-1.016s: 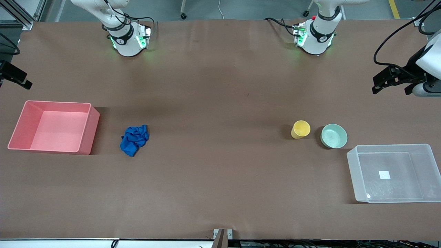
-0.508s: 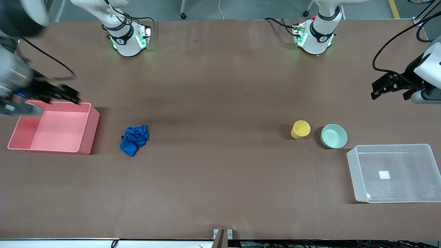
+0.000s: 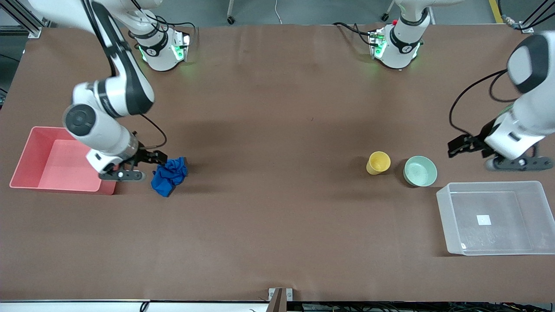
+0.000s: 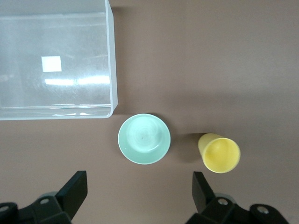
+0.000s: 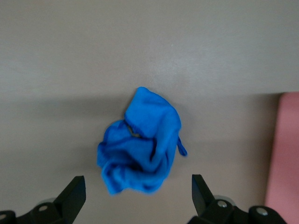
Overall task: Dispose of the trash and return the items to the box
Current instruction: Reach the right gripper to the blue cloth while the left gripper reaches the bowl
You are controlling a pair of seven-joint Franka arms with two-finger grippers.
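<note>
The robot's left gripper needs to next move to the mint-green bowl and close on the bowl's rim (image 3: pixel 435 167) (image 4: pixel 120 148), on the side farthest from the yellow cup.
The blue cloth lump (image 3: pixel 169 175) lies on the table beside the pink bin (image 3: pixel 56 158). My right gripper (image 3: pixel 158 157) is open and empty, over the table at the cloth's edge toward the bin. In the right wrist view the cloth (image 5: pixel 140 149) lies just ahead of the open gripper (image 5: pixel 138 196). The yellow cup (image 3: pixel 378 163) and the mint-green bowl (image 3: pixel 420 171) stand side by side near the clear box (image 3: pixel 446 225). My left gripper (image 3: pixel 454 147) is open and empty, over the table beside the bowl. The left wrist view shows the gripper (image 4: pixel 138 191), bowl (image 4: pixel 144 138), cup (image 4: pixel 219 153) and box (image 4: pixel 112 60).
The pink bin shows at the edge of the right wrist view (image 5: pixel 285 158). The clear box has a white sticker (image 3: pixel 484 220) on its bottom. Both arm bases stand along the table edge farthest from the front camera.
The right arm has swung in past the pink bin to the blue cloth. The left gripper has come in from the table's end toward the bowl. The objects have not moved.
</note>
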